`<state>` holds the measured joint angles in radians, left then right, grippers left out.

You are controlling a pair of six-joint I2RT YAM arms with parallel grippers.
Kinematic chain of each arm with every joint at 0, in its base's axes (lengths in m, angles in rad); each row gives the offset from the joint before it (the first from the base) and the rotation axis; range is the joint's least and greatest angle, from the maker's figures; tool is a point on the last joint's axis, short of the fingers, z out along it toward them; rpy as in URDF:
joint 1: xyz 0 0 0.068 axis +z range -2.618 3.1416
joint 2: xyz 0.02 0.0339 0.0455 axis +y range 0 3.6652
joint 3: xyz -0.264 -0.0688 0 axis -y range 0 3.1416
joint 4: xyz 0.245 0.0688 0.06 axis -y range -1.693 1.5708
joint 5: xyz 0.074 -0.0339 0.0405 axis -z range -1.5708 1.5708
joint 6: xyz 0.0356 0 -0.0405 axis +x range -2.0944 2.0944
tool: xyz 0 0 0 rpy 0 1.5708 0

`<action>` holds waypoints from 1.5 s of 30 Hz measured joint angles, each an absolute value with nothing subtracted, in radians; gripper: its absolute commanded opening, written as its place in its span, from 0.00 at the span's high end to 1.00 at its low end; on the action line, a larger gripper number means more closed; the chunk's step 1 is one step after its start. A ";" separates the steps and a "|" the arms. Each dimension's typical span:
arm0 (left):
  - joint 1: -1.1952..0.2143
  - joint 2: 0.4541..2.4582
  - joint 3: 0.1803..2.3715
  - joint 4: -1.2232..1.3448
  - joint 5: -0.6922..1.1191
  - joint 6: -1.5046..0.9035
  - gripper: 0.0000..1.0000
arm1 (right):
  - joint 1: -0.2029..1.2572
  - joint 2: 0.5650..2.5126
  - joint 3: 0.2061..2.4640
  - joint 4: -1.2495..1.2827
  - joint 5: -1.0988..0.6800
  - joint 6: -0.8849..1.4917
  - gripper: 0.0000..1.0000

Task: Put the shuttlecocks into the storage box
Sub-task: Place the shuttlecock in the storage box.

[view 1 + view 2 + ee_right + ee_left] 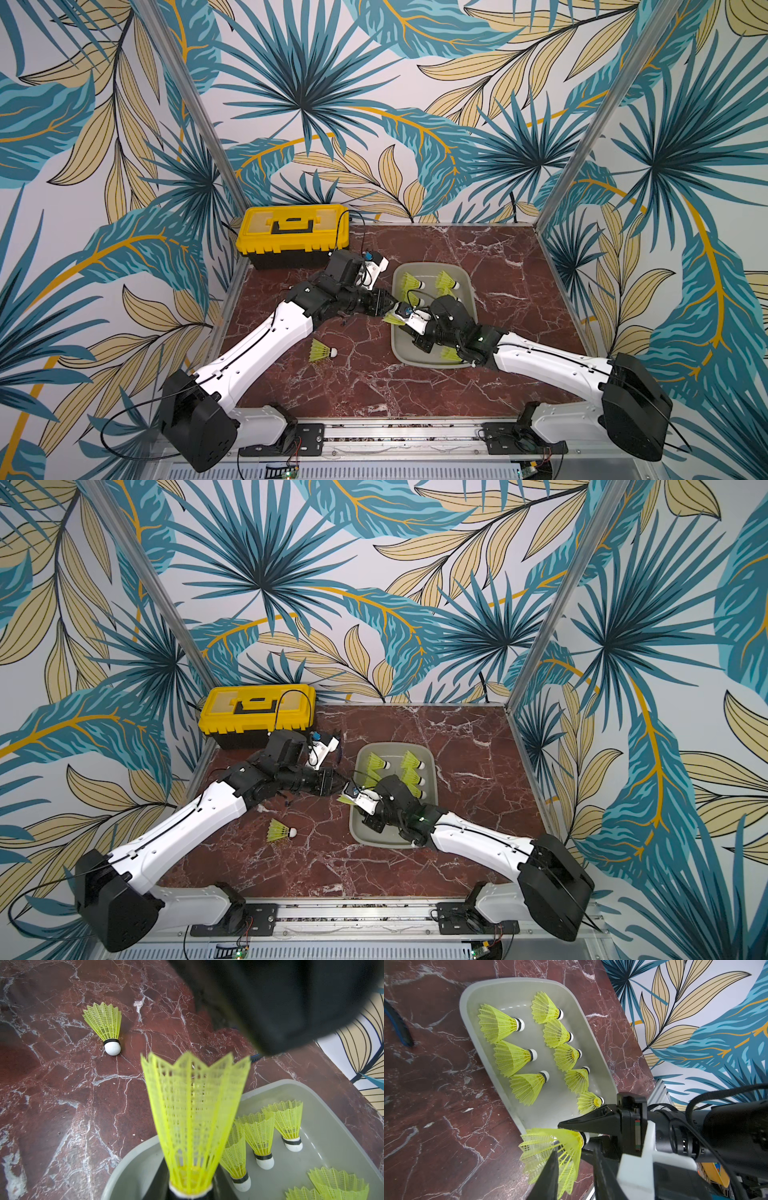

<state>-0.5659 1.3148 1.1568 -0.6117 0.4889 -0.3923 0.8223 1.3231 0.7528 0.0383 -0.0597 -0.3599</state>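
Note:
The shuttlecock's white tip is held by my right gripper and must point inward in the row, so next my left gripper takes the skirt (564, 1166) and lays the shuttlecock down.
The grey storage box (405, 350) (464, 1012) lies right of the table's middle, with several neon yellow-green shuttlecocks (500, 1023) (287, 1120) lying in it. My right gripper (190, 1192) is shut on the white tip of one shuttlecock (392, 318) (345, 799) (195, 1105), held level over the box's left rim. My left gripper (574, 1153) (389, 308) meets it from the left. Its jaws stand apart with the skirt's edge (550, 1147) loose between them. A last shuttlecock (322, 351) (280, 830) (105, 1022) lies on the marble, left of the box.
A yellow-lidded black toolbox (291, 232) stands at the back left, just behind my left wrist. Both forearms cross the table's front half. Patterned walls and metal posts close in the sides and the back.

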 measured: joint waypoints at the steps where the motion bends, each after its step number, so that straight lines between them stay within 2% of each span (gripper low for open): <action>1: -0.564 1.318 1.157 -0.623 0.494 -0.386 0.69 | 0.822 1.323 0.756 0.034 -0.062 -0.360 0.79; 5: -0.562 1.335 1.157 -0.652 0.517 -0.366 0.69 | 0.822 1.323 0.764 0.023 -0.070 -0.360 0.79; 8: -0.562 1.347 1.157 -0.663 0.537 -0.358 0.72 | 0.822 1.323 0.766 0.020 -0.076 -0.360 0.79; 10: -0.562 1.354 1.157 -0.669 0.546 -0.354 0.78 | 0.822 1.323 0.768 0.016 -0.076 -0.360 0.79; 15: -0.562 1.362 1.159 -0.674 0.564 -0.347 1.00 | 0.822 1.323 0.773 0.013 -0.076 -0.360 0.79; 19: -0.562 1.362 1.161 -0.673 0.570 -0.349 1.00 | 0.822 1.323 0.773 0.013 -0.075 -0.360 0.74; 21: -0.562 1.362 1.161 -0.670 0.573 -0.359 1.00 | 0.822 1.323 0.773 0.012 -0.073 -0.358 0.66; 24: -0.562 1.362 1.161 -0.650 0.579 -0.395 1.00 | 0.822 1.323 0.773 0.014 -0.054 -0.345 0.47; 28: -0.561 1.362 1.156 -0.551 0.583 -0.486 1.00 | 0.822 1.295 0.748 0.035 -0.003 -0.330 0.37; 37: -0.563 1.362 1.052 -0.274 0.530 -0.719 1.00 | 0.819 1.079 0.600 0.079 0.167 -0.280 0.31; 45: -0.612 1.406 1.029 -0.153 0.487 -0.821 1.00 | 0.819 0.863 0.512 0.072 0.301 -0.229 0.29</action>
<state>-0.6121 1.4059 1.0290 -0.1528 0.4866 -0.8207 0.8188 0.8635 0.5117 0.0723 0.3012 -0.2287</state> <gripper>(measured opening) 0.042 0.706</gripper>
